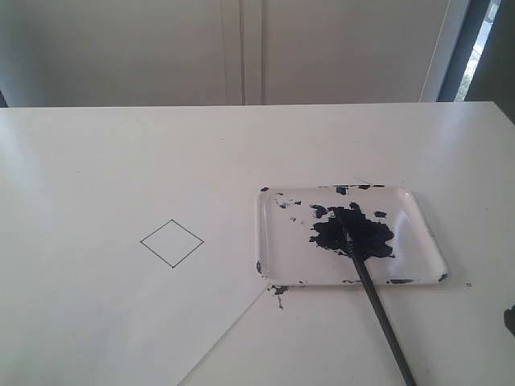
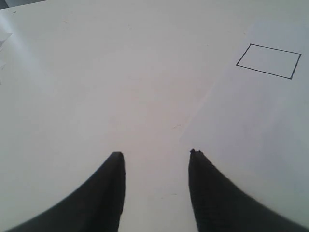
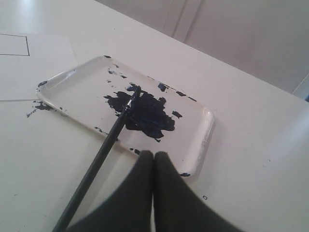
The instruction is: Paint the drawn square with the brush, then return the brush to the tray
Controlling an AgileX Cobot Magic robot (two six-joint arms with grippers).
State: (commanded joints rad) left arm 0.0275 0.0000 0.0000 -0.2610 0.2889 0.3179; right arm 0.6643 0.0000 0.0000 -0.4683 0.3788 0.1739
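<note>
Next, I close my right gripper on the brush's handle point(image 1: 393, 341) point(image 3: 86, 186), on the part of the handle outside the tray, between the tray's near rim and the front of the table.
The drawn square point(image 1: 171, 242) is a thin black diamond outline with a white inside, on the paper left of the tray; it also shows in the left wrist view point(image 2: 269, 61) and partly in the right wrist view point(image 3: 14, 45). The brush point(image 1: 372, 291) lies with its tip in the dark paint blotch of the clear tray point(image 1: 426, 233), its handle running over the near rim toward the table's front. My right gripper point(image 3: 154, 153) is shut and empty, off to the right of the brush point(image 3: 104, 151) and tray. My left gripper point(image 2: 155, 154) hangs open over bare table.
A white paper sheet point(image 1: 96, 322) covers the left part of the table; its edge runs diagonally near the tray. A small dark paint splatter point(image 1: 278, 291) marks the table at the tray's near left corner. My right gripper shows at the right edge.
</note>
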